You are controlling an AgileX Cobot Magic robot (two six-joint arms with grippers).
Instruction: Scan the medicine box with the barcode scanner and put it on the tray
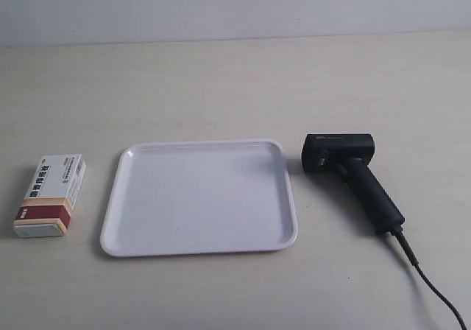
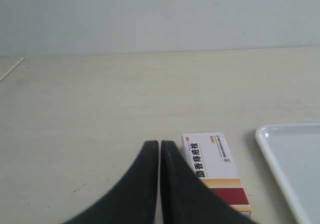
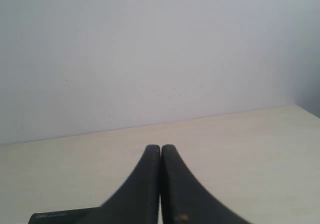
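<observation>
My left gripper moves to the medicine box next, and then closes on the medicine box's long sides, at the white part [image 1: 51, 189] [image 2: 215, 170] beside the orange band.
The medicine box [image 1: 50, 196] lies flat on the table, left of the tray in the exterior view. The white tray [image 1: 200, 250] sits in the middle with nothing on it. On the tray's other side lies the black barcode scanner [image 1: 352, 175], its cable trailing to the lower right. Neither arm shows in the exterior view. In the left wrist view my left gripper [image 2: 159, 145] is shut and holds nothing; the medicine box [image 2: 212, 161] lies just beside its fingers, with the tray [image 2: 267, 144] rim past it. My right gripper [image 3: 160, 148] is shut and holds nothing, with the barcode scanner [image 3: 60, 216] head at the frame's bottom edge.
The pale wooden table [image 1: 235, 87] runs back to a plain wall [image 1: 235, 6]. The table's pale side edge shows far from the box in the left wrist view.
</observation>
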